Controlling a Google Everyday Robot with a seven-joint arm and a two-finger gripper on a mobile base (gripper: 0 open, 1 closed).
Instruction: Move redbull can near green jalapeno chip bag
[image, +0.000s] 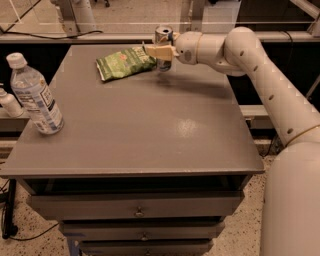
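My gripper needs to release the redbull can on the table (149, 75), against the end of the green jalapeno chip bag that is nearest my arm.
The redbull can (163, 36) stands upright in my gripper (159, 51), lifted a little above the grey table (150, 135) at its far middle. The gripper's tan fingers (156, 51) are shut around the can's middle. The arm reaches in from the right. The green jalapeno chip bag (125, 62) lies flat on the table just left of the can, its right end almost touching the fingers.
A clear water bottle (35, 97) with a white cap stands near the table's left edge. A second small bottle (9, 103) sits off the table at far left. Drawers (137, 211) are under the table front.
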